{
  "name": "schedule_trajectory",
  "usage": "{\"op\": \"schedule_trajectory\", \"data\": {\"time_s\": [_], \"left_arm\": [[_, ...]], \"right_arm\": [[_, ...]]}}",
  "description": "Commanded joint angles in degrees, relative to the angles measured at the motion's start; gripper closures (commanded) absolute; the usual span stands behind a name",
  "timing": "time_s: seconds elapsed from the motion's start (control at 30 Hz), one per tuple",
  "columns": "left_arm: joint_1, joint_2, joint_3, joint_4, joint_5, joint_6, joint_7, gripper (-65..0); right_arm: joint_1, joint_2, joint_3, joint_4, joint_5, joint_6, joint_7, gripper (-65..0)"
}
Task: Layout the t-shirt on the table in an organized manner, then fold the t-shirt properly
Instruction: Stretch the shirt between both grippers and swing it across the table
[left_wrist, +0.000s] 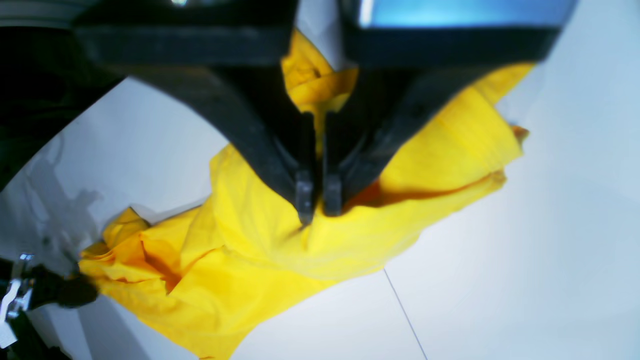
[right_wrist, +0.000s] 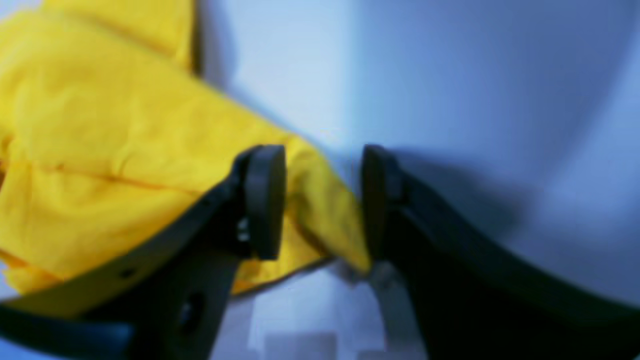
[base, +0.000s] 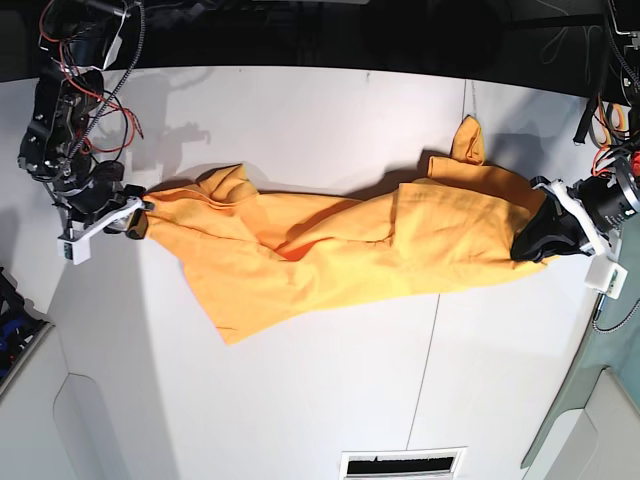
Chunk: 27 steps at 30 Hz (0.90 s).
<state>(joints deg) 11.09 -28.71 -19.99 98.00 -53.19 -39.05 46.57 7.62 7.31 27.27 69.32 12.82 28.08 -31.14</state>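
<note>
The t-shirt is bunched in a crumpled heap with its corner loose, so my right gripper needs to close on that corner (right_wrist: 327, 207) before both grippers lift and spread the t-shirt.
The orange-yellow t-shirt (base: 330, 250) lies stretched in a long crumpled band across the white table (base: 300, 400). My left gripper (base: 522, 245) is at its right end. In the left wrist view the left gripper (left_wrist: 316, 202) is shut on the t-shirt (left_wrist: 260, 250). My right gripper (base: 140, 215) is at the shirt's left end. In the right wrist view the right gripper (right_wrist: 322, 200) has its fingers apart, with a corner of the t-shirt (right_wrist: 100, 150) lying between them. One sleeve (base: 467, 140) sticks up at the far right.
A thin dark seam (base: 432, 350) crosses the table. A vent slot (base: 400, 465) sits at the front edge. A grey-green panel (base: 600, 400) borders the front right. Cables and arm bases stand at the far corners (base: 75, 60).
</note>
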Motion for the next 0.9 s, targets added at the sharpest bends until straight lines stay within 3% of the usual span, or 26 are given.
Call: {"op": "schedule_trajectory", "data": {"time_s": [0.0, 0.2, 0.4, 0.47, 0.53, 0.57, 0.7, 0.87], "left_arm": [[-0.6, -1.0, -0.5, 1.0, -1.5, -1.0, -1.0, 0.0], [-0.6, -1.0, -0.5, 1.0, -1.6, -1.0, -0.9, 0.0], [-0.6, -1.0, -0.5, 1.0, -2.7, -1.0, -0.9, 0.0], [-0.6, -1.0, -0.5, 1.0, -2.7, -1.0, -0.7, 0.0], [-0.6, -1.0, -0.5, 1.0, -2.8, -1.0, 0.0, 0.0], [-0.6, -1.0, -0.5, 1.0, -2.7, -1.0, 0.0, 0.0], [-0.6, -1.7, -0.5, 1.1, -2.9, -1.0, 0.0, 0.0], [-0.5, -2.1, -4.1, 4.3, -6.9, -1.0, 1.8, 0.0]], "right_arm": [[1.1, 0.8, 1.2, 1.3, 1.7, 0.2, 1.0, -28.6], [1.0, 1.4, 2.6, -0.1, 3.0, 0.3, -2.0, -29.1], [1.1, 1.4, -0.8, -6.9, 3.1, 1.1, -0.2, -28.7], [1.1, 1.4, -2.3, -7.8, 3.0, 1.1, 0.6, -20.9], [1.1, 1.4, -3.2, -7.7, 3.1, 1.1, 0.6, -3.8], [1.1, 1.4, -3.3, -7.4, 3.1, 1.1, 0.6, 0.0], [1.1, 1.4, -3.2, -4.7, 3.1, 2.0, -0.6, 0.0], [-2.0, 2.6, -3.2, 4.8, 7.3, 2.2, -8.3, 0.0]]}}
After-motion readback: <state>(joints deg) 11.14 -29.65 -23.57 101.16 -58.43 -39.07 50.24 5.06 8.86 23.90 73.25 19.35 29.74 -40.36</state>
